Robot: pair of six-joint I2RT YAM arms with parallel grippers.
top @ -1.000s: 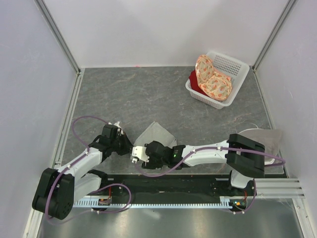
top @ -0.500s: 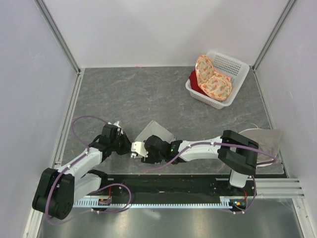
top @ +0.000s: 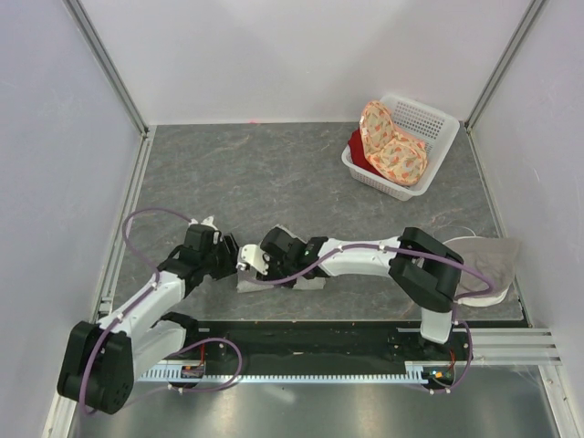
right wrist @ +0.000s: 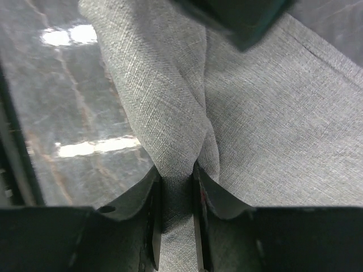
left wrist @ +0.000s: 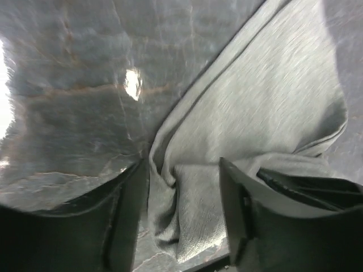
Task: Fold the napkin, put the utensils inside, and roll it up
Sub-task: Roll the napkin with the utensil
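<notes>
Since the napkin's folded end lies crumpled and loose between my left gripper's fingers, I should pinch the fold's edge [left wrist: 197, 168] with it and steady it for my right gripper.
The sage-grey napkin [top: 308, 282] lies bunched on the table near the front edge, mostly under both grippers. My right gripper [top: 248, 264] reaches across from the right. In the right wrist view its jaws [right wrist: 178, 195] are shut on a raised pinch of the napkin [right wrist: 283, 130]. My left gripper [top: 232, 252] meets it from the left. Its fingers [left wrist: 127, 218] stand apart around a loose crumpled fold of the napkin [left wrist: 272, 102] without clamping it. The utensils are out of view.
A white basket [top: 440, 126] at the back right holds orange floral cloths [top: 392, 146] and a red cloth [top: 358, 151]. A pale beige cloth [top: 488, 260] lies at the right edge behind the right arm. Walls close in the table on three sides.
My left gripper has opened and let go of the napkin. The right gripper has moved left and farther from the front edge, and has shut on a fold of the napkin.
</notes>
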